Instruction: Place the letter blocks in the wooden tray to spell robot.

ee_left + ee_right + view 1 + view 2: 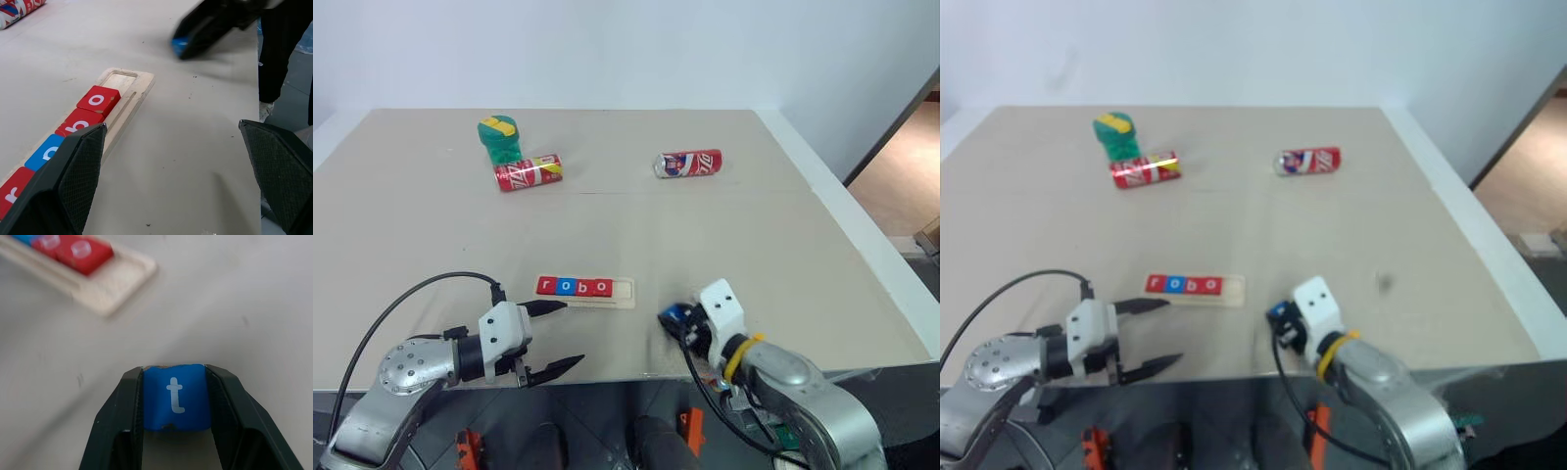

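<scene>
The robot's right gripper covers the t block's side that must meet red o, so it should put the block down and grip its top and bottom edges (175,367).
The wooden tray (624,292) lies near the table's front edge. It holds four letter blocks in a row: red r (546,286), blue o (565,287), red b (582,287) and red o (600,288). Its rightmost slot (119,78) is bare. My right gripper (671,318) is to the right of the tray, low over the table, and is shut on a blue t block (176,396) with a finger against each side. My left gripper (574,333) stands open just in front of the tray's left end, with nothing between its fingers.
Two red soda cans lie on their sides at the far side, one on the left (528,173) and one on the right (689,164). A green and yellow container (498,138) stands behind the left can. The table's front edge (626,377) runs just under both grippers.
</scene>
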Robot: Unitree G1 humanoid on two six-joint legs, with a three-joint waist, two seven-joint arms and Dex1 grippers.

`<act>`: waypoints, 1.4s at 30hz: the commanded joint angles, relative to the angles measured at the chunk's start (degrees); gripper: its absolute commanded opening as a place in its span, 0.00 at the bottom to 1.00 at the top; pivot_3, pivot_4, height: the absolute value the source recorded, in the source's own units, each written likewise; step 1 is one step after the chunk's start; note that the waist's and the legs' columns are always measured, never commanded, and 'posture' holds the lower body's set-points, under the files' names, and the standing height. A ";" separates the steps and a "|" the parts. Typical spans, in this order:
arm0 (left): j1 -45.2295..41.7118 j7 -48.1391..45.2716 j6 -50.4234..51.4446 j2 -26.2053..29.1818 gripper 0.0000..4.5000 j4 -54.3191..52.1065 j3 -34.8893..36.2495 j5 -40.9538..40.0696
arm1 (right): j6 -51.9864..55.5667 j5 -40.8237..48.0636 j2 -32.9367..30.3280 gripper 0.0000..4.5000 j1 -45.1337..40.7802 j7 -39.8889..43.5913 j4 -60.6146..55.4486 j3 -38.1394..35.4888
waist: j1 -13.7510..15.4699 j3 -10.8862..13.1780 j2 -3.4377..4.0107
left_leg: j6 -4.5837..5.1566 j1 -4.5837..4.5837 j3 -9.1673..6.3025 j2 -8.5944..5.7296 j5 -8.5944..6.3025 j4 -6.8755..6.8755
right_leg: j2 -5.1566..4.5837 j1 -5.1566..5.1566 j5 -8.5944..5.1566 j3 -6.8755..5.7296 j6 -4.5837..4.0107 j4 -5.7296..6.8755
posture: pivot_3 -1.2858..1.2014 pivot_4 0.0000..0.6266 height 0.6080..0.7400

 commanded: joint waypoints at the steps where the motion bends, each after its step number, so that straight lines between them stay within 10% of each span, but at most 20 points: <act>1: -0.15 0.32 0.03 0.33 1.00 -1.83 0.30 0.02 | -0.71 -1.87 1.26 0.27 -3.44 -1.72 3.09 0.37 | 0.04 -0.01 -0.02 | 0.00 -0.01 0.01 0.00 0.00 0.00 | 0.00 0.00 0.00 -0.01 0.00 0.00 | 0.52 0.24 1.00; 11: -0.81 1.58 -0.40 -0.51 1.00 -2.30 -0.17 0.87 | 1.98 -4.64 8.62 0.27 -7.00 -7.63 8.24 -1.17 | 0.11 -0.01 -0.01 | -0.06 -0.16 -0.03 -0.07 -0.05 -0.11 | 0.01 -0.08 -0.06 -0.02 0.40 0.00 | 0.52 0.24 1.00; 12: -0.77 1.64 -0.35 -0.60 1.00 -2.33 -0.35 0.93 | 3.12 -4.56 10.17 0.50 -7.59 -8.70 7.44 -1.59 | 0.10 -0.01 -0.01 | -0.06 -0.16 -0.03 -0.06 -0.05 -0.12 | 0.02 -0.08 -0.05 -0.02 0.39 0.00 | 0.52 0.24 1.00; 17: -0.70 1.49 -0.69 -0.65 1.00 -2.11 -1.17 1.46 | 5.98 -3.92 9.35 0.88 -12.47 -7.93 5.32 -5.21 | 0.02 0.01 0.02 | -0.05 -0.14 -0.01 -0.03 -0.04 -0.09 | 0.00 -0.10 0.00 -0.01 0.26 0.00 | 0.52 0.24 1.00; 30: -4.30 -0.33 -0.27 -2.55 1.00 -1.53 -2.40 -2.08 | -38.42 -0.82 -14.65 0.88 -30.37 54.37 47.48 3.30 | 0.03 0.05 0.07 | 0.07 -0.05 0.04 -0.12 -0.08 -0.12 | 0.11 0.04 0.02 -0.07 0.33 -0.11 | 0.52 0.24 1.00; 42: -5.04 0.82 0.67 -2.52 1.00 -1.99 -2.30 -1.14 | -66.89 -9.65 -9.69 0.79 -39.83 67.66 79.28 7.15 | -0.01 0.16 0.25 | 0.08 -0.03 0.01 -0.12 -0.09 -0.02 | 0.12 0.11 0.11 -0.03 0.29 -0.05 | 0.52 0.24 1.00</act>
